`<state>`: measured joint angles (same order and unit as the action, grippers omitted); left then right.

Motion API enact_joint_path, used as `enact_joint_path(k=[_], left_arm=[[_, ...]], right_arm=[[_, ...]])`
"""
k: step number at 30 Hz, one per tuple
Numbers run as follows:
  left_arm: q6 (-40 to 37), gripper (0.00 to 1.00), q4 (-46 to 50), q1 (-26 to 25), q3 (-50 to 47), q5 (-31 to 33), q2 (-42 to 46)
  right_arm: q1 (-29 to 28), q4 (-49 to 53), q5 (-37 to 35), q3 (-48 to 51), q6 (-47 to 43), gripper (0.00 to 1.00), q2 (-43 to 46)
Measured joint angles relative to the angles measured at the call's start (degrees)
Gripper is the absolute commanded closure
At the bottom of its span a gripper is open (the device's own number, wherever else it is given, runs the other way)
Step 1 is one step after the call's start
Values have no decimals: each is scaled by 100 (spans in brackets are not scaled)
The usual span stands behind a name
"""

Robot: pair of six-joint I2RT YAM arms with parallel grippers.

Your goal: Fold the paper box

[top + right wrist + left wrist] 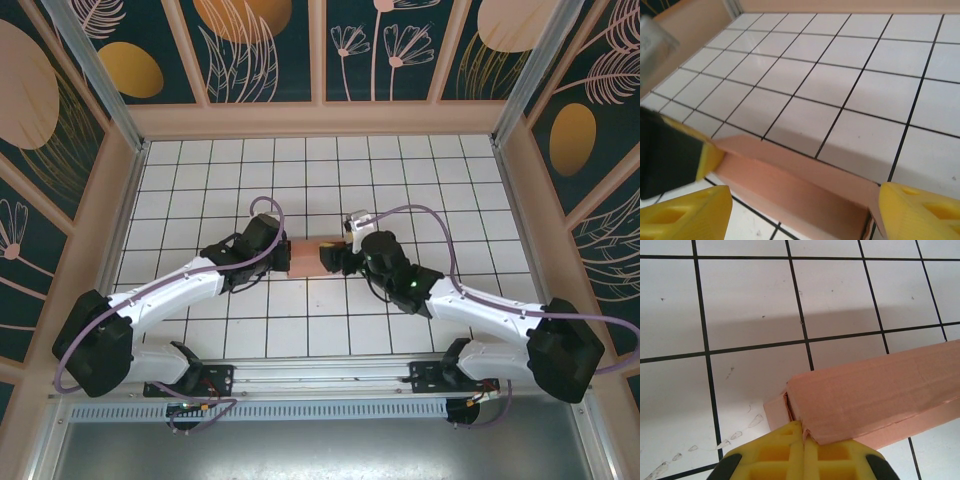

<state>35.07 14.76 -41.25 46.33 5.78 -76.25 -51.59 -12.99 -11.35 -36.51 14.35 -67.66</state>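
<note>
My open right gripper has the paper box's end against one finger, so I need to back off and pinch the box's top corner at that end (874,189).
The paper box (305,258) is a salmon-pink folded rectangular box held up above the tiled floor between both grippers. My left gripper (283,258) is at its left end. In the left wrist view the yellow fingers (785,452) are pressed together, and my left gripper (808,436) pinches a thin edge at the corner of the paper box (875,392). My right gripper (336,258) is at the box's other end. In the right wrist view my right gripper (802,210) stands open, its fingertips (687,215) wide apart on either side of the paper box (795,182), whose top flap is slightly raised.
White tiled floor (400,170) with black grid lines stretches all round the box. Wooden walls (320,120) with patterned panels enclose it at the back and sides. The other arm's yellow and black finger (670,160) shows at the left of the right wrist view.
</note>
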Motion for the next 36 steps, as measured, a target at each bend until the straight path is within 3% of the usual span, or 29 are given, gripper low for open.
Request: enact_joint_path(k=[11,19,25,36], left_arm=[[-57,99,-129,0,0,-149,-55],[-59,100,-37,0,103,-210,-118],[-57,100,195,0,315,-275,-247],[-59,100,501,-11,457,-365,-247]], right_arm=[[203,549,-317,-682,529,29,-831],[623,549,715,-76,-151,28,195],[1207,579,1482,407,-831,36,796],[1679,1054,1910,472,-1989,60,544]])
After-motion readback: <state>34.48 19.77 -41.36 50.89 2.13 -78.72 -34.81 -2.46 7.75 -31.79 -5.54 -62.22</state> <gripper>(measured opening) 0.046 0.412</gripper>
